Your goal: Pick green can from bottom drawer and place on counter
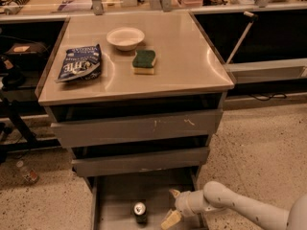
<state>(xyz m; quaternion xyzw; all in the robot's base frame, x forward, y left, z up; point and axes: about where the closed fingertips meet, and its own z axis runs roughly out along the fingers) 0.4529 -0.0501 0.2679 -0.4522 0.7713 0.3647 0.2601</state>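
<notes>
The green can is in the open bottom drawer. My gripper goes to it next and closes on its upper sides (141,215), just below the silver top.
The green can (139,211) stands upright on the floor of the open bottom drawer (115,195), its silver top facing up, at the lower edge of the camera view. My gripper (171,206) is low inside the drawer, just right of the can and apart from it. Its two pale fingers (170,219) are spread open with nothing between them. The white arm reaches in from the lower right. The counter (187,66) is the shiny steel top of the cabinet above.
On the counter lie a white bowl (125,37), a green-and-yellow sponge (144,61) and a blue snack bag (79,63). Two shut grey drawers, one with a scratched face (139,127), sit above the open one. A plastic bottle (27,172) lies on the floor at left.
</notes>
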